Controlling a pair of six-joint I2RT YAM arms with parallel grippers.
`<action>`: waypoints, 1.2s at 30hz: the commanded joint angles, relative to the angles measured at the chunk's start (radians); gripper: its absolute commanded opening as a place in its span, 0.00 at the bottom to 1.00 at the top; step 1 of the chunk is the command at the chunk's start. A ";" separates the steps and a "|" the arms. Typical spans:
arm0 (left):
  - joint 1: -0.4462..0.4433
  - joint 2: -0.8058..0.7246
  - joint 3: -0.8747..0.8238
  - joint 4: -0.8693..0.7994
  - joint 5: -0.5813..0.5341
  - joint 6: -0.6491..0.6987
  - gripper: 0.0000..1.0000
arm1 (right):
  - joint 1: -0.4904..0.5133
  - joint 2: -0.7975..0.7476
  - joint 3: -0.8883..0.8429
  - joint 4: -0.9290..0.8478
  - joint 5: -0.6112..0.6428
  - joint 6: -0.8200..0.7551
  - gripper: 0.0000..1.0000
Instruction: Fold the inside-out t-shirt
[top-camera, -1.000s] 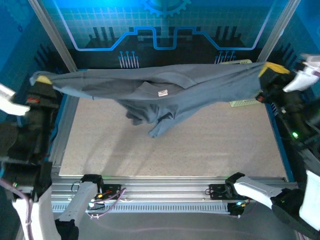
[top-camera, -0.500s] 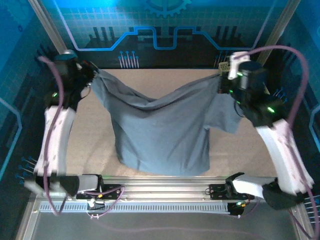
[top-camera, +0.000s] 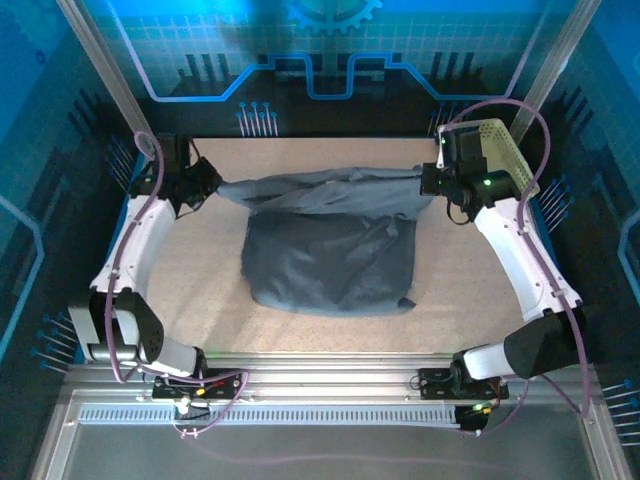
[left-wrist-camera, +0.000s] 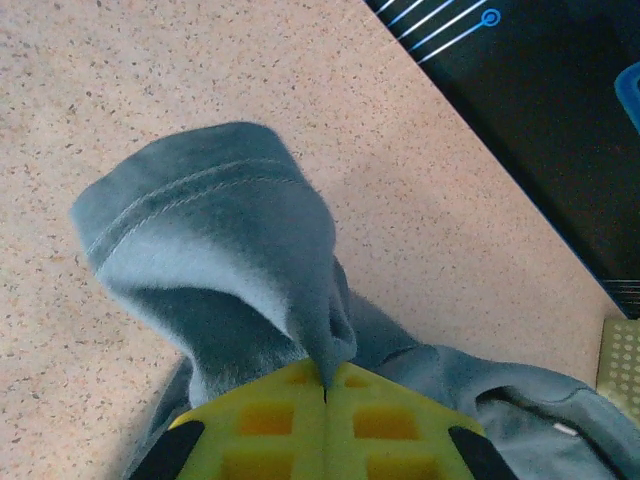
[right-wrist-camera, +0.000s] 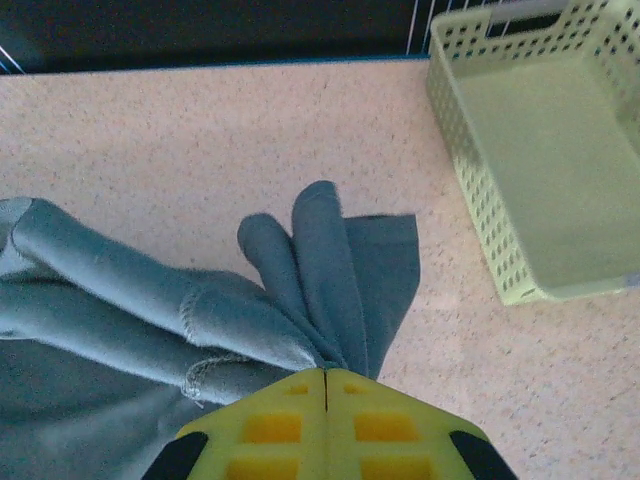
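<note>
I need to release the shirt's end with my right gripper on the speckled table (top-camera: 408, 165) (right-wrist-camera: 318, 158) between the dark back side and the shirt's body, near the basket.
The dark slate-grey inside-out t-shirt (top-camera: 330, 255) lies bunched on the speckled table, its far edge stretched between both arms. My left gripper (top-camera: 212, 185) is shut on the shirt's left end, and a stitched fold of cloth (left-wrist-camera: 215, 250) bulges out past its yellow pads (left-wrist-camera: 270, 420). At the far right, my right gripper (top-camera: 425, 180) is shut on the shirt's other end. Several pleats of fabric (right-wrist-camera: 320, 270) fan out from its yellow pads (right-wrist-camera: 380, 420).
A pale yellow-green perforated basket (top-camera: 505, 150) stands at the far right corner, just behind the right arm, also visible as the basket (right-wrist-camera: 540, 170) in the right wrist view. Dark back wall (left-wrist-camera: 540, 110) borders the table. Aluminium frame posts rise at both far corners.
Both grippers have come down and forward from holding the shirt spread high in the air. The shirt now rests folded over itself on the table, its held edge stretched low.
</note>
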 joint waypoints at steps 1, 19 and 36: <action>0.012 -0.068 -0.102 0.072 0.032 -0.019 0.00 | -0.018 -0.034 -0.070 0.012 -0.005 0.072 0.00; 0.011 -0.877 -0.153 0.067 -0.259 -0.118 0.00 | -0.040 -0.610 0.139 -0.073 -0.046 0.044 0.00; 0.011 -0.749 0.197 0.114 -0.238 -0.082 0.00 | -0.039 -0.378 0.731 -0.157 -0.095 0.034 0.00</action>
